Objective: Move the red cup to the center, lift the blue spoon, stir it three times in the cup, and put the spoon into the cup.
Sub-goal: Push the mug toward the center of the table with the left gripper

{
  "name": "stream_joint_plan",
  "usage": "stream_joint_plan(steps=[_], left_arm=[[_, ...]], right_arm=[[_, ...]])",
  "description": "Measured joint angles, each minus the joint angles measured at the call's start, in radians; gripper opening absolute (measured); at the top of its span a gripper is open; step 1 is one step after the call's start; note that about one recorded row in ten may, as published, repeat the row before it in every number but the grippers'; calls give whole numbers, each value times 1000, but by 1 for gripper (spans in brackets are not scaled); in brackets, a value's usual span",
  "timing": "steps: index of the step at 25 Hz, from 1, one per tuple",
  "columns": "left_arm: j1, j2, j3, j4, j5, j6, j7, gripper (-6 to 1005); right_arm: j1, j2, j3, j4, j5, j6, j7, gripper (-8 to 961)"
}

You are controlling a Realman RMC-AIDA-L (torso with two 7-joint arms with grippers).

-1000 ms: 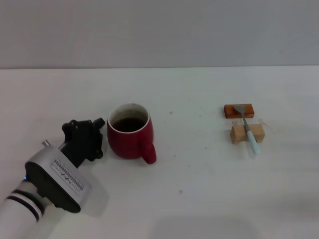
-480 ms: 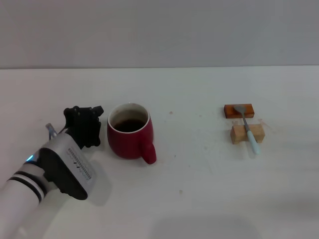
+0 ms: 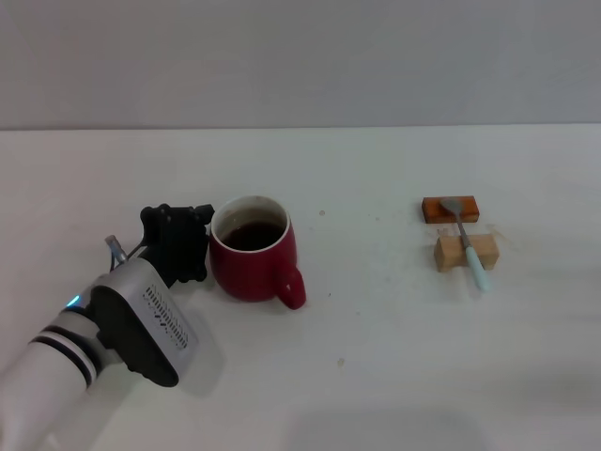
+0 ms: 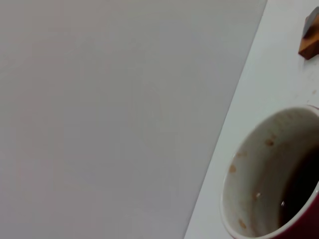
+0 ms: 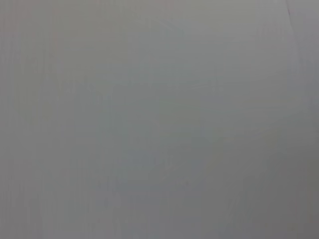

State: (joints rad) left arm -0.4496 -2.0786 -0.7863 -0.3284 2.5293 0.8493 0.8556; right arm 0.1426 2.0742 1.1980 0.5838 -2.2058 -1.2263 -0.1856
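Observation:
My left gripper is going to push the red cup across the bare white table (image 3: 315, 303) to just past where the tip of the cup's handle is now. The cup now stands near the table's middle.
The red cup (image 3: 254, 267) stands left of the table's middle, with dark liquid inside and its handle pointing toward the front right. My left gripper (image 3: 178, 241) is pressed against the cup's left side, at table height. In the left wrist view the red cup (image 4: 261, 185) shows close up, with its stained white inner wall and the dark liquid. The blue spoon (image 3: 467, 243) lies at the right, its metal bowl on an orange-brown block and its pale blue handle across a small wooden block. The right gripper is out of view.
The orange-brown block (image 3: 451, 209) and the wooden block (image 3: 465, 253) sit close together at the right. The orange-brown block (image 4: 310, 41) also shows in the left wrist view. The white table (image 3: 376, 338) ends at a grey wall behind. The right wrist view holds only a flat grey surface.
My left arm has swung to the right, up against the cup. The cup has slid a little to the right with it. The spoon and blocks have not moved.

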Motion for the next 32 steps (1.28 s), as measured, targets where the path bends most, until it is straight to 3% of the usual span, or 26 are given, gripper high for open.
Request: stream_joint_plan(steps=[32], left_arm=[[34, 0, 121, -136, -10, -58, 0, 13]], right_arm=[[0, 0, -2, 1, -2, 1, 0, 833]])
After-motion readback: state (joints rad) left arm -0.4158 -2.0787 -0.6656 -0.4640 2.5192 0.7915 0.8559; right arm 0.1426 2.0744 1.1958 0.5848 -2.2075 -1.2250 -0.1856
